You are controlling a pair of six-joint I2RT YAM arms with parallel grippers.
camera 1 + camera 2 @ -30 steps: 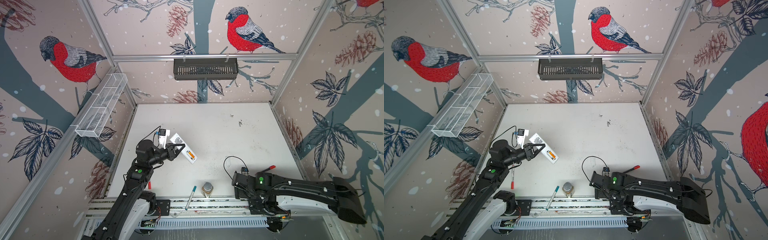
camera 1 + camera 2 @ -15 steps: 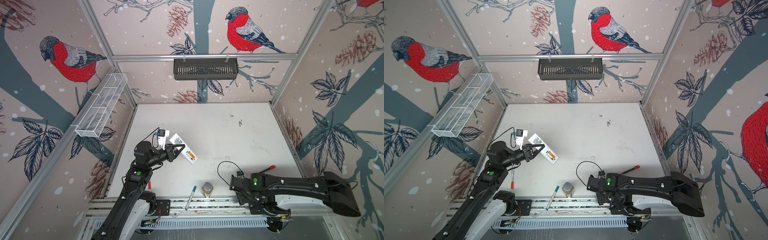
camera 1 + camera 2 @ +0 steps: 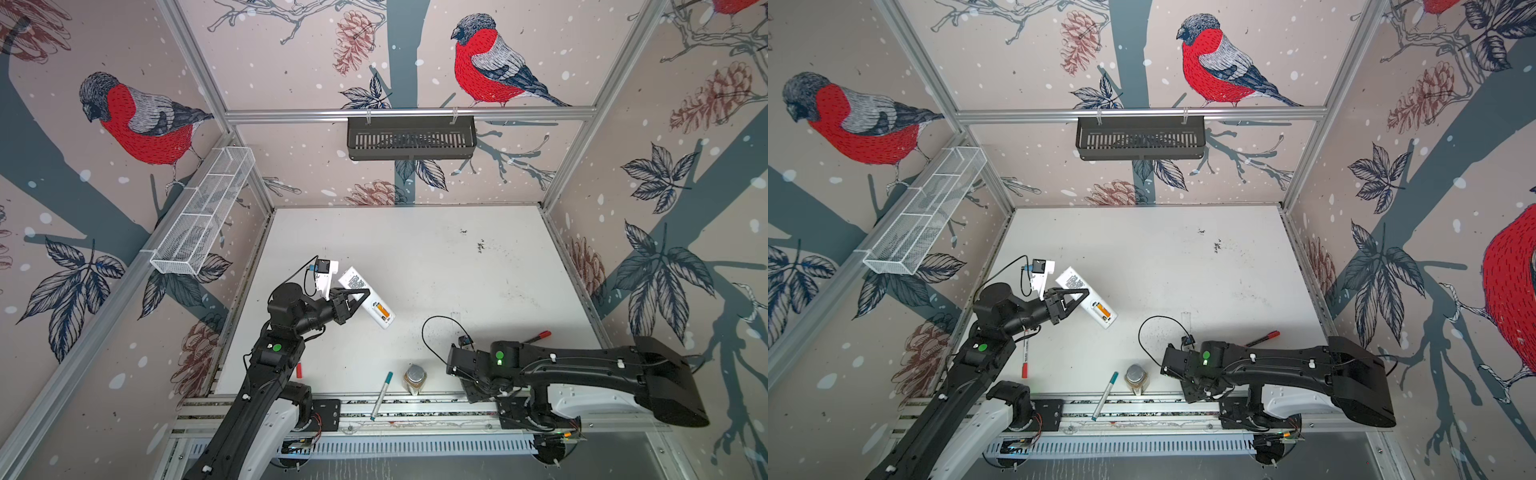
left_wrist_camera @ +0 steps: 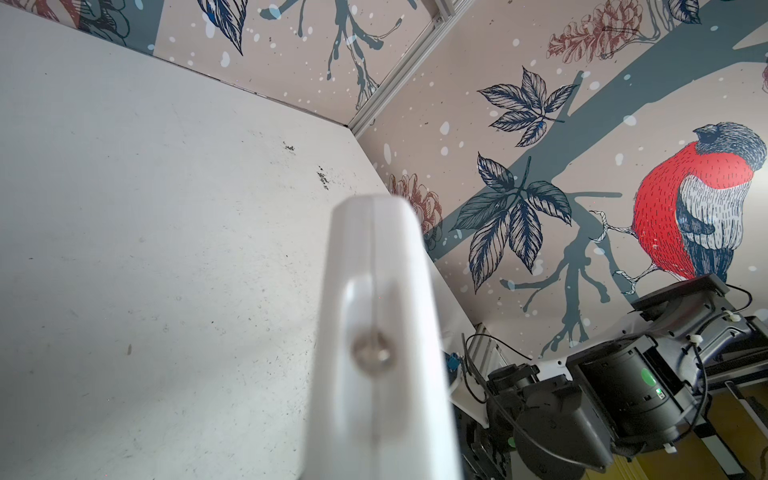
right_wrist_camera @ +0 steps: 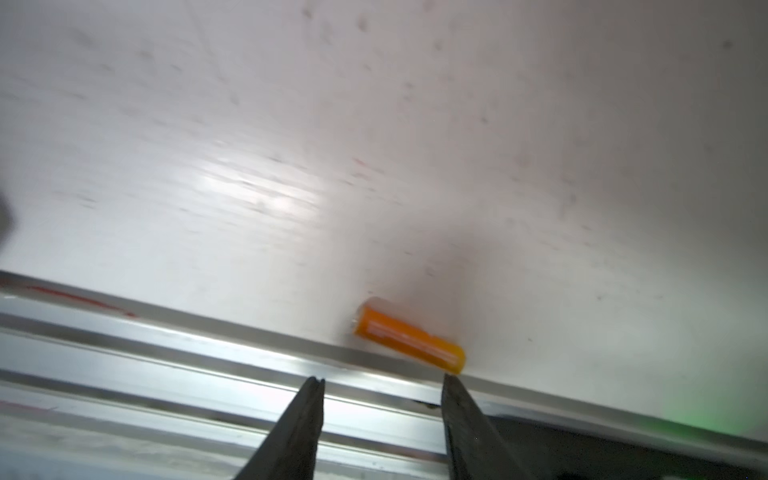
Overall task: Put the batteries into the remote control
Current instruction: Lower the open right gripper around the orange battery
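The orange battery is lying across my right gripper's fingers next to the front rail, so I will turn the battery in line and grip its long sides (image 5: 414,342).
My left gripper (image 3: 353,296) is shut on the remote control (image 3: 354,280), holding the slim white body above the table's left side with its QR label up. One orange battery (image 3: 382,309) sits in its bay, as both top views show. The left wrist view shows the remote's blurred white end (image 4: 374,332). In the right wrist view a second orange battery (image 5: 409,340) lies on the table beside the aluminium front rail (image 5: 166,361). My right gripper (image 5: 382,380) stands open just short of it, with nothing between the fingers. In both top views the right arm's wrist (image 3: 469,361) hides that battery.
A glass jar with a metal lid (image 3: 414,377) and a teal-capped marker (image 3: 381,395) stand at the front edge, left of the right wrist. A red-capped marker (image 3: 538,336) lies behind the right arm, another (image 3: 1024,357) beside the left arm. Baskets hang on the left and back walls.
The right arm's wrist has shifted left along the front edge toward the jar, and its cable loop moved with it. The left arm holds the remote as before.
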